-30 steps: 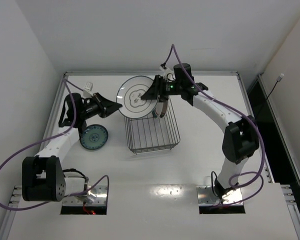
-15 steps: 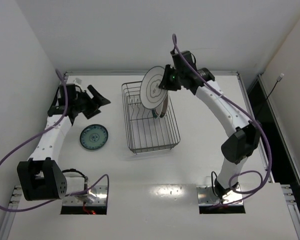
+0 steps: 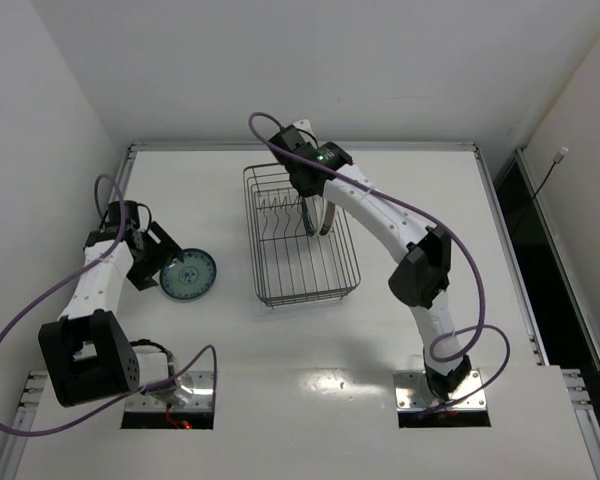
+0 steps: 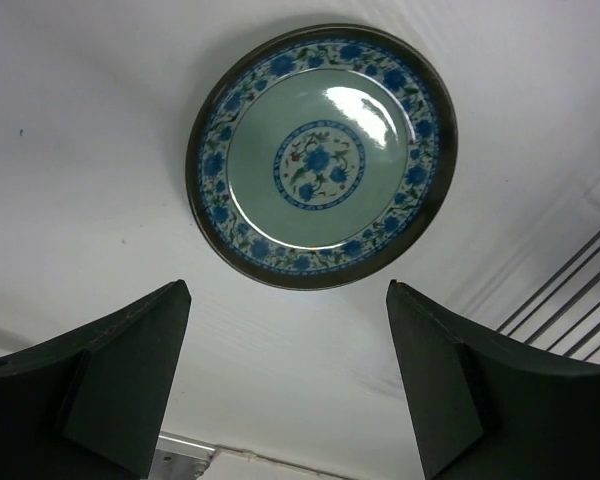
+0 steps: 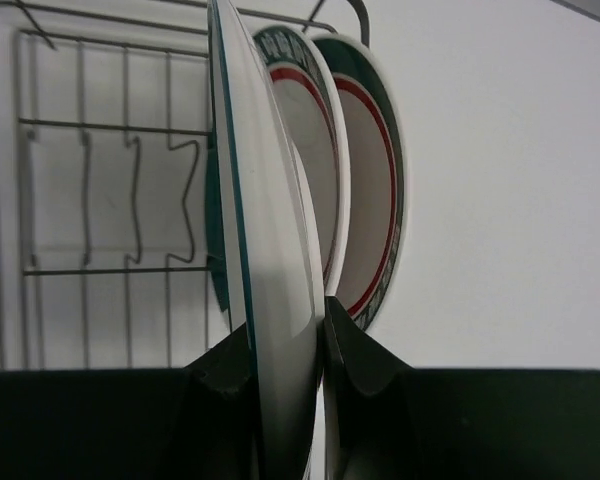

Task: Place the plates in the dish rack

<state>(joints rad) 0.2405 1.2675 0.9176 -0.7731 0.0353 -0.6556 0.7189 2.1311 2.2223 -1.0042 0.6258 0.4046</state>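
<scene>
The robot's left gripper will close on the near-side rim (image 3: 167, 290) (image 4: 220, 241) of the teal patterned plate, so that it can lift the plate toward the dish rack.
The whitish plate (image 5: 270, 230) stands edge-on among the prongs of the grey wire dish rack (image 3: 305, 285), with my right gripper (image 5: 283, 345) shut on its rim. Just beyond it stand two white plates with green-and-red rims (image 5: 375, 190), upright in the rack. From above, the right gripper (image 3: 303, 192) hangs over the rack's back half. The small teal patterned plate (image 4: 320, 155) lies flat on the table left of the rack (image 4: 580, 300). My left gripper (image 4: 286, 290) hovers open just short of its near edge, nothing between the fingers; from above, it (image 3: 152, 262) is at the teal plate's (image 3: 188, 273) left side.
The rack's wire floor and prongs (image 5: 90, 190) left of the held plate are unfilled. White walls close the table at the back and left. A purple cable loops off each arm (image 3: 40, 310).
My right arm swung the whitish plate from face-up over the rack's back edge to edge-on, down among the prongs. My left gripper opened and dropped towards the teal plate.
</scene>
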